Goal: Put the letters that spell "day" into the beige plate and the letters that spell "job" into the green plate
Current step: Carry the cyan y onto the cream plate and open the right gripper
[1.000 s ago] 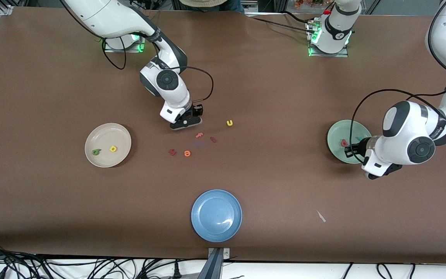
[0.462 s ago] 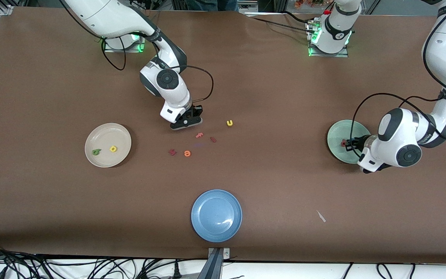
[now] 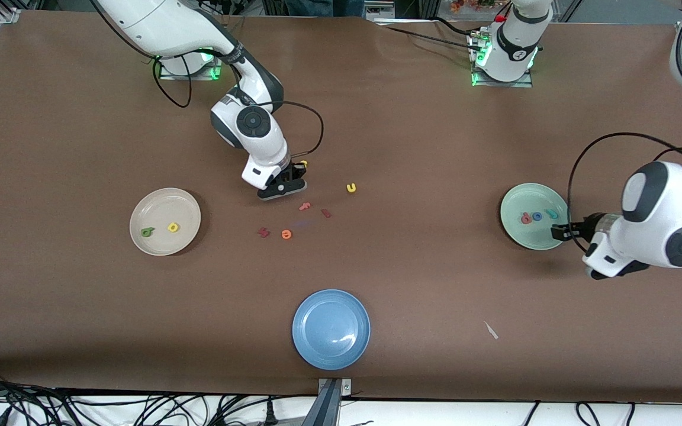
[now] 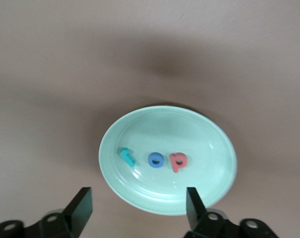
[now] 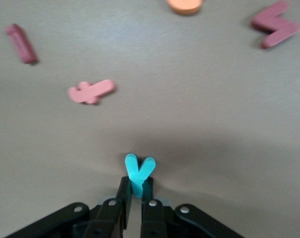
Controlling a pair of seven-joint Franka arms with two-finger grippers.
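Observation:
Next, I set the teal "y", now low over the table's middle, down with my right gripper near the middle of the beige plate [image 3: 168,217], beside the yellow letter.
The green plate [image 3: 521,236] holds a coral-red round letter [image 3: 526,218], a blue round letter [image 3: 537,216] and a teal "j" [image 3: 552,213]; the left wrist view shows all three in a row [image 4: 155,160]. My left gripper [image 3: 560,231] hangs open and empty over that plate's edge toward the left arm's end. The beige plate [image 3: 163,201] holds a green letter [image 3: 147,232] and a yellow letter [image 3: 173,226]. My right gripper [image 3: 285,183] is low over the table's middle, shut on the teal "y" [image 5: 139,173], whose fork sticks out past the fingertips.
Loose letters lie close to the right gripper: pink "f" [image 3: 305,206], two dark red pieces [image 3: 325,213] [image 3: 264,232], orange "e" [image 3: 286,234], yellow "u" [image 3: 351,187] and a yellow letter [image 3: 303,163]. A blue plate [image 3: 331,329] sits nearest the front camera.
The left gripper opened, left the blue letter in the green plate and drew back toward the left arm's end. The right gripper closed on the teal "y".

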